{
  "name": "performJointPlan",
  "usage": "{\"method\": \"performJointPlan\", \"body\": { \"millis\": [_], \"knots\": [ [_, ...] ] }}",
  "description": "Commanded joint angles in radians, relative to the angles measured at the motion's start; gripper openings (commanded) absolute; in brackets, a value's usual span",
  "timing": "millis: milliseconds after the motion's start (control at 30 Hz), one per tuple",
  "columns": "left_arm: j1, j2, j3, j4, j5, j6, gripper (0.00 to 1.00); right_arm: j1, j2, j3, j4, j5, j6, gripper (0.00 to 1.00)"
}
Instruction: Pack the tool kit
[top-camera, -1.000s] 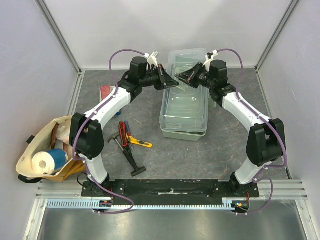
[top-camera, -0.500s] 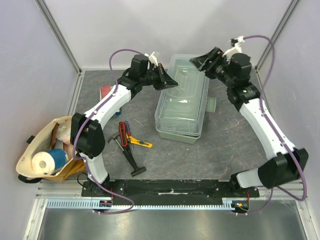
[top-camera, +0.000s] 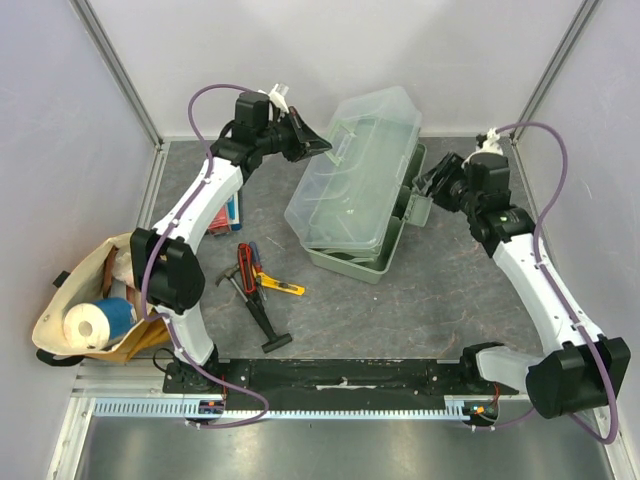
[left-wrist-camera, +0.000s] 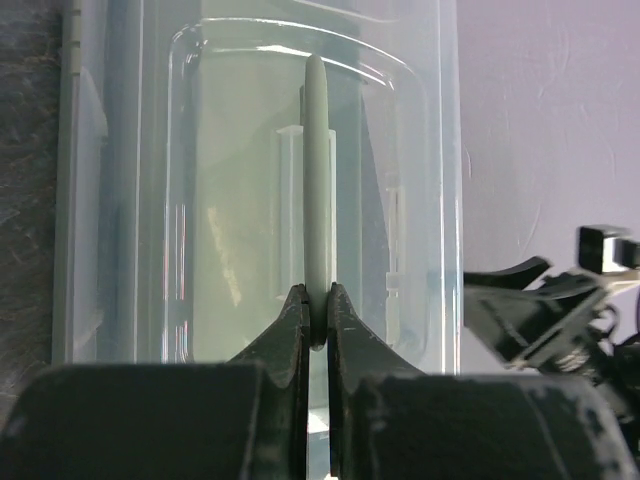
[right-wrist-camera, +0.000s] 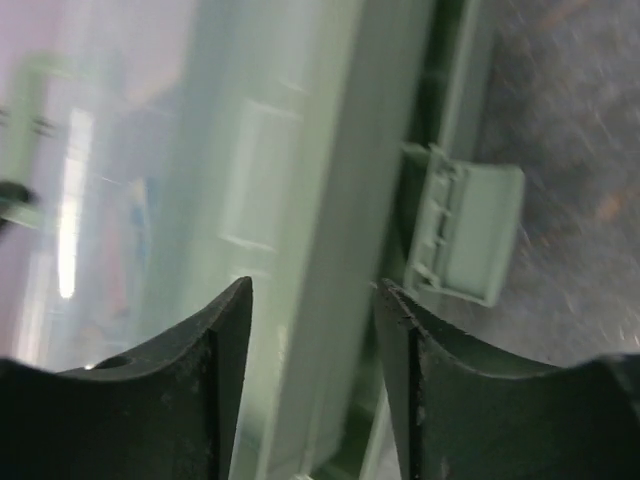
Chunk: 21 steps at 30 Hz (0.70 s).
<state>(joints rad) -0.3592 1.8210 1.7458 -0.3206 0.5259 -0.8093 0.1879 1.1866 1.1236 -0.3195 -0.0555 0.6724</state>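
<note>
Next, I release the clear lid, still tilted up over the toolbox's base, from my left gripper onto the grey table (top-camera: 339, 188), in the spot between the toolbox and the red-and-blue packet.
The pale-green toolbox (top-camera: 352, 262) stands mid-table, its clear lid (top-camera: 350, 185) tilted up and leaning left over the base. My left gripper (top-camera: 324, 148) is at the lid's top; in the left wrist view it (left-wrist-camera: 317, 318) is shut on the lid's thin green handle (left-wrist-camera: 317, 180). My right gripper (top-camera: 424, 190) is open at the box's right side, its jaws (right-wrist-camera: 315, 295) astride the box's rim without touching, beside a hanging latch (right-wrist-camera: 465, 235). A black hammer (top-camera: 258, 312), a red-black cutter (top-camera: 246, 266) and a yellow knife (top-camera: 281, 287) lie on the table left of the box.
A tan cloth bag (top-camera: 70, 325) with a paper roll (top-camera: 87, 324) sits at the near left edge. A red-and-blue packet (top-camera: 231, 210) lies partly under the left arm. White walls enclose the table on three sides.
My left gripper has drawn back to the left with the handle, tilting the lid up. My right gripper opened, let go of the lid and moved to the box's right side by the latch.
</note>
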Motion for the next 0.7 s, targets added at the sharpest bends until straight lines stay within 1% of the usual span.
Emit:
{"method": "performJointPlan", "body": {
  "millis": [0, 100, 167, 300, 433, 667],
  "knots": [
    [0.042, -0.095, 0.052, 0.143, 0.006, -0.019, 0.02, -0.001, -0.022, -0.071, -0.082, -0.017, -0.063, 0.54],
    [0.066, -0.100, 0.038, 0.144, 0.011, -0.028, 0.02, 0.001, -0.018, -0.110, -0.107, -0.021, -0.069, 0.47],
    [0.080, -0.100, 0.031, 0.144, 0.016, -0.030, 0.02, 0.010, -0.015, -0.137, -0.107, -0.030, -0.071, 0.46],
    [0.092, -0.095, 0.026, 0.147, 0.028, -0.037, 0.02, 0.060, 0.043, -0.148, -0.078, -0.049, -0.071, 0.47],
    [0.095, -0.089, 0.021, 0.150, 0.036, -0.045, 0.02, 0.130, 0.123, -0.146, -0.037, -0.043, -0.047, 0.50],
    [0.103, -0.089, 0.012, 0.155, 0.048, -0.050, 0.02, 0.177, 0.248, -0.128, 0.033, -0.010, 0.001, 0.52]
  ]
}}
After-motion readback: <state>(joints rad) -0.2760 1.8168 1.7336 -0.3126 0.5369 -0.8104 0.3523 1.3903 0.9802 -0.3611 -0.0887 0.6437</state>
